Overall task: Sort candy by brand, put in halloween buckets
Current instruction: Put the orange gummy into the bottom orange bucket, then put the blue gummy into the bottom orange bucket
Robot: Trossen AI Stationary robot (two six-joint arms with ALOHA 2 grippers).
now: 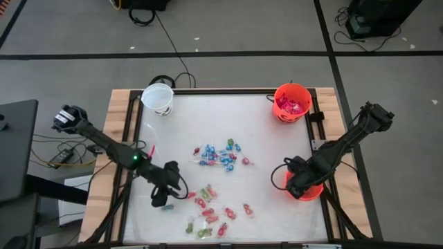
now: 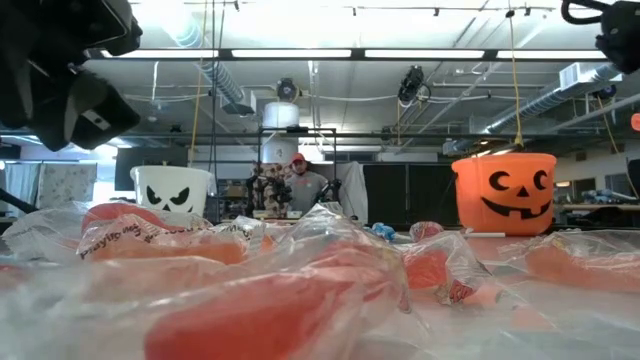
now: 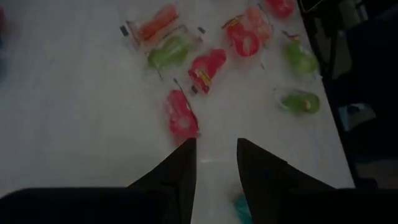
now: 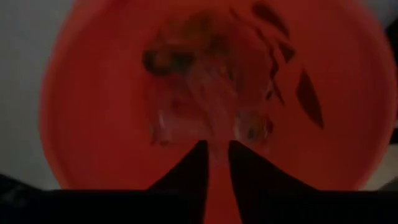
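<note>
The left gripper of mine will close on the teal piece (image 1: 168,207) (image 3: 244,208) beside its finger and leave the nearby red sweet on the table.
My left gripper (image 1: 162,196) (image 3: 216,163) hovers open over the table's near left part, pointing down. A red sweet (image 3: 181,116) lies just beyond its tips and a teal piece (image 3: 240,209) lies beside one finger. Green, red and pink sweets (image 1: 213,211) lie to its right, and blue-and-red ones (image 1: 220,155) at the table's middle. My right gripper (image 1: 299,185) (image 4: 216,149) is above the near orange bucket (image 1: 309,191) (image 4: 93,112), narrowly open. A clear-wrapped sweet (image 4: 211,115) shows inside, just past the tips; whether they touch it I cannot tell.
A white bucket (image 1: 158,98) (image 2: 172,190) stands at the far left corner. The orange bucket with a face (image 1: 291,102) (image 2: 505,192) at the far right corner holds red packets. The wooden table frame (image 1: 118,138) runs along the left side. A person (image 2: 297,182) is far behind the table.
</note>
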